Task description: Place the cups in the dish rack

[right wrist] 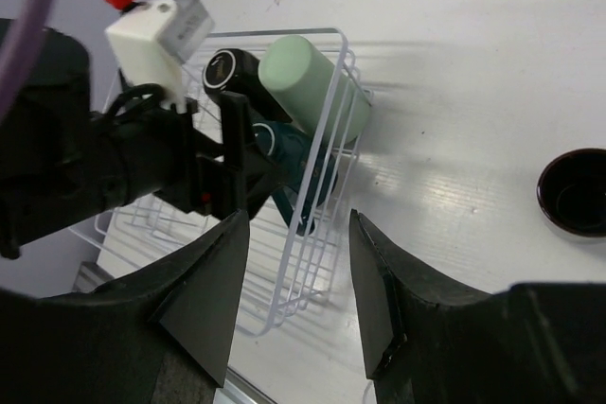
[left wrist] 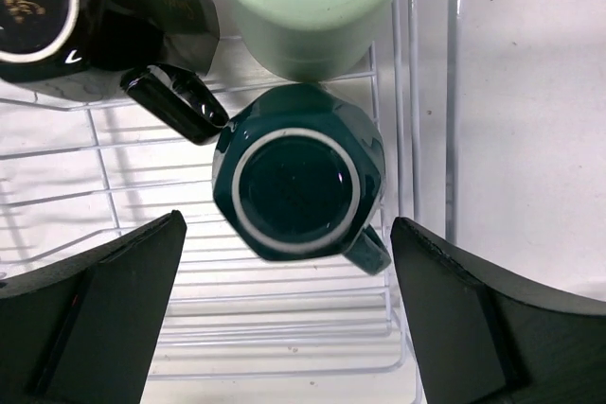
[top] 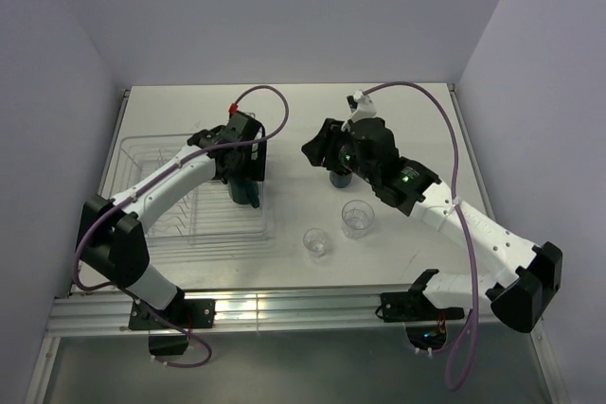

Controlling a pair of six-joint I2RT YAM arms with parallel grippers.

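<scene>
Next, my right gripper closes its fingers on the rim of the larger clear tumbler (top: 344,214), taking it on the side that is toward the smaller clear tumbler.
The white wire dish rack (top: 142,153) lies at the left. At its right end are the black mug (left wrist: 38,16), the mint green tumbler (left wrist: 308,7) and the dark green mug (left wrist: 298,182), which stands bottom up. My left gripper (left wrist: 289,319) hangs open just above the dark green mug (top: 244,194), apart from it. My right gripper (top: 316,150) is open and empty, above the table right of the rack. The navy mug (top: 339,179) stands upright just under the right wrist and also shows in the right wrist view (right wrist: 573,191). Two clear tumblers (top: 357,219) (top: 318,241) stand upright nearer the front.
The rack's (right wrist: 327,130) right wall stands between the two grippers. The left arm's wrist (right wrist: 142,167) fills the left of the right wrist view. Walls close in the table on the left, back and right. A metal rail (top: 284,309) runs along the front edge.
</scene>
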